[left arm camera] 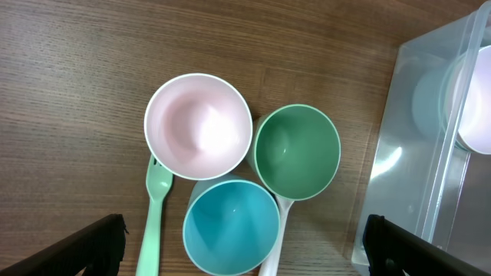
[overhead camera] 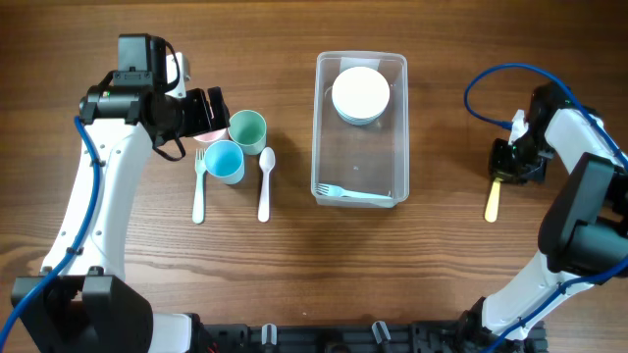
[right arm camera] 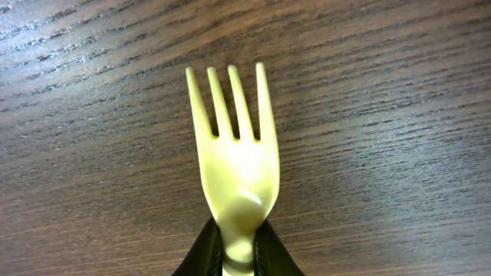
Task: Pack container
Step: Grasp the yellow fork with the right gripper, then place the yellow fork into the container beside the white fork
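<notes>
My right gripper will let go of the yellow fork in the clear container (overhead camera: 356,182), behind the light blue fork. The yellow fork is now just above the table.
The clear container (overhead camera: 319,127) stands at the table's centre and holds a stack of white bowls (overhead camera: 360,94) and a light blue fork (overhead camera: 353,193). It also shows at the right edge of the left wrist view (left arm camera: 418,176). My left gripper (overhead camera: 209,111) is open and empty, above a pink cup (left arm camera: 198,126), a green cup (left arm camera: 298,152) and a blue cup (left arm camera: 230,226); its fingers (left arm camera: 244,249) are spread wide. My right gripper (overhead camera: 517,162) is at the right, shut on a yellow fork (right arm camera: 234,169) just above the table. The fork's handle (overhead camera: 492,201) sticks out toward the front.
A pale green fork (overhead camera: 199,191) lies left of the blue cup (overhead camera: 225,161), and a white spoon (overhead camera: 265,183) lies right of it. The green cup (overhead camera: 247,129) stands behind them. A blue cable (overhead camera: 488,83) loops above the right arm.
</notes>
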Controlling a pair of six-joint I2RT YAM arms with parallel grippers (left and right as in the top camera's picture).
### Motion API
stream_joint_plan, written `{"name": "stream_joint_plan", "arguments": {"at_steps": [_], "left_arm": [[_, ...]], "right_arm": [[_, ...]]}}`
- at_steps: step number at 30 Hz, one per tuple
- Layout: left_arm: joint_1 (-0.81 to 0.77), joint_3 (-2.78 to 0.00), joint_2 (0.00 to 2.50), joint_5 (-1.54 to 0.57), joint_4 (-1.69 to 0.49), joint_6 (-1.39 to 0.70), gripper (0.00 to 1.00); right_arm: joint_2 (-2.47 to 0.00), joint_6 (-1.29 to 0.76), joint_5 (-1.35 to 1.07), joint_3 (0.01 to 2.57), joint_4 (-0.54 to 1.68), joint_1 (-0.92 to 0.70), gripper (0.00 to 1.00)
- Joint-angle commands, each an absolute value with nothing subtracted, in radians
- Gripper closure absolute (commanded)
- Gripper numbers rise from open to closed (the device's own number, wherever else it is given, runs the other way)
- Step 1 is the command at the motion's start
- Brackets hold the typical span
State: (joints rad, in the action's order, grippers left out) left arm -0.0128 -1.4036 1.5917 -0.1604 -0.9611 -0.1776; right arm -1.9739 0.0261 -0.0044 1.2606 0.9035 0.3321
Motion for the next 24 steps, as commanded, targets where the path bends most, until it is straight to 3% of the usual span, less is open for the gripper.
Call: {"name": "stream_joint_plan", "arguments": {"at_steps": [1,5,9,11,15,19,24], "left_arm": [[-0.007,-1.420,1.597,-0.155,-0.959,-0.161,0.00],[-0.007,-1.420,1.597,-0.155,-0.959,-0.161,0.00],[-0.007,-1.420,1.597,-0.155,-0.959,-0.161,0.00],[-0.007,-1.420,1.597,-0.155,-0.959,-0.161,0.00],[-0.007,-1.420,1.597,-0.155,-0.959,-0.161,0.00],[-0.007,-1.420,1.597,-0.155,-0.959,-0.161,0.00],[-0.007,-1.420,1.597,-0.155,-0.959,-0.161,0.00]], "right_arm": [[-1.969,-0.004,-0.102,1.309,0.931,0.328,0.96],[-1.750,-0.004,-0.184,1.392,0.969,0.244,0.96],[-1.520,0.014,-0.185,1.465,0.998,0.007,0.96],[-1.448,0.218,-0.185,1.500,1.004,-0.222,0.96],[-1.484,0.684,-0.185,1.486,1.003,-0.505,0.96],[-1.594,0.875,-0.181,1.480,1.011,-0.529,0.96],[-1.795,0.917,-0.142,1.480,1.050,-0.528,0.95]]}}
